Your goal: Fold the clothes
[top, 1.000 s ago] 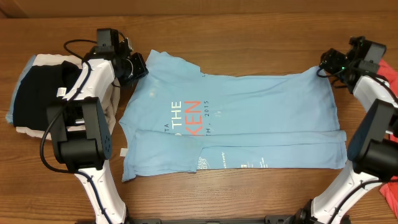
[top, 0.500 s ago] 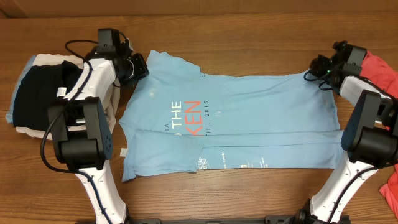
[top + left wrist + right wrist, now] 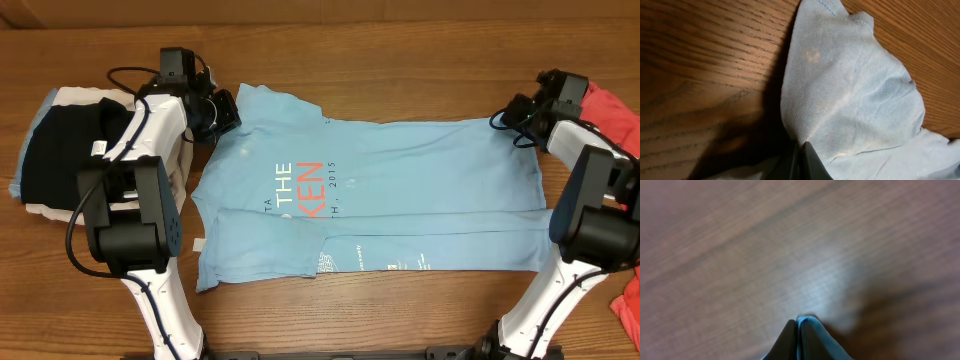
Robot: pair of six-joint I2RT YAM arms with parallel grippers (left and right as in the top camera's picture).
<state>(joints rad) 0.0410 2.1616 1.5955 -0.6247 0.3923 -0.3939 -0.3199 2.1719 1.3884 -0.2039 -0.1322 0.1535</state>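
My left gripper will let go of the shirt's far edge on the folded near flap (image 3: pixel 218 256), next to the white tag.
The clothes, a light sky-blue T-shirt (image 3: pixel 400 190) with white "THE" and coral "KEN" lettering, lie flat across the table, the near long edge folded over onto the body. My left gripper (image 3: pixel 222 112) is at the far left sleeve, shut on the fabric. In the left wrist view the sleeve (image 3: pixel 850 100) bunches up from the closed left gripper (image 3: pixel 801 150). My right gripper (image 3: pixel 500 118) is at the shirt's far right corner. In the right wrist view the right gripper (image 3: pixel 799 325) is shut with a thin fold of blue cloth (image 3: pixel 810 322) pinched between its jaws.
A stack of black and beige folded garments (image 3: pixel 55 150) lies at the left edge beside the left arm. A coral-red garment (image 3: pixel 610 105) sits behind the right arm, with more red cloth (image 3: pixel 628 310) at the near right. Bare wood table (image 3: pixel 400 60) runs behind the shirt.
The right gripper has moved left onto the shirt's far right corner and closed on it. The left gripper has stayed shut on the sleeve.
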